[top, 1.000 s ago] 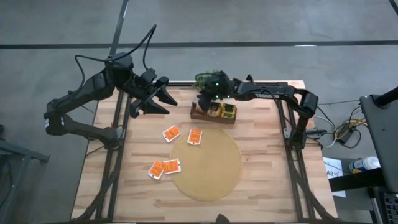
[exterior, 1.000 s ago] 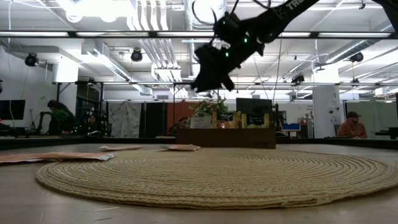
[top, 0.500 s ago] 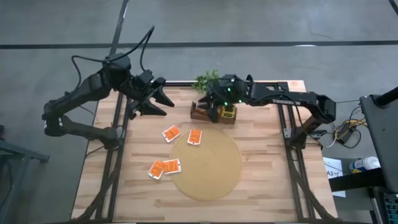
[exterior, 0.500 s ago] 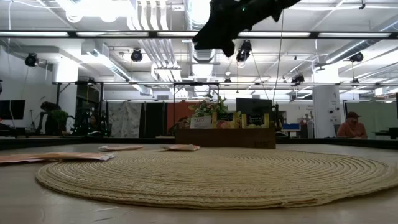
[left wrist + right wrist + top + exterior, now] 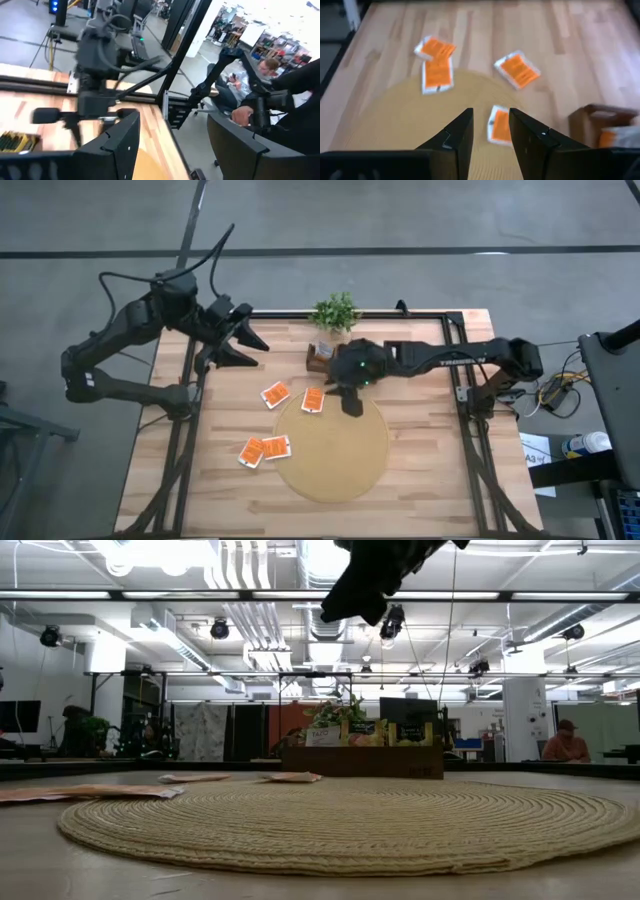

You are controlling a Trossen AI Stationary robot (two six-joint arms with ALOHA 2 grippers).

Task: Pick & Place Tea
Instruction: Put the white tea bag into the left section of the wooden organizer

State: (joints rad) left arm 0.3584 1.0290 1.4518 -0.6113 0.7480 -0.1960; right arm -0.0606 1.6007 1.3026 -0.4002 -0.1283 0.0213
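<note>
Next, the robot's right gripper should grab the white edge (image 5: 317,411) (image 5: 490,136) facing the middle of the mat on the orange-red tea packet closest to the wooden box.
Several orange-red tea packets lie flat on the table: two (image 5: 275,394) (image 5: 314,400) by the far-left rim of the round mat (image 5: 331,448), two (image 5: 252,451) (image 5: 276,447) at its left edge. Yellow packets stand in the wooden box (image 5: 320,358), mostly hidden under my right arm. My right gripper (image 5: 350,397) hangs open and empty, high above the mat's far edge; in the right wrist view a packet (image 5: 499,125) lies below between its fingers. My left gripper (image 5: 245,340) waits open over the table's far-left part.
A small green plant (image 5: 336,310) stands at the far edge behind the box (image 5: 362,755). The woven mat (image 5: 350,820) fills the table's middle and near part. Bare wood lies right of the mat (image 5: 430,430). People sit in the room beyond the table.
My right gripper has left the wooden box, risen, and swung toward the near edge, out over the mat's far rim. My left gripper has drawn back a little toward the far-left corner. The packets on the table have not moved.
</note>
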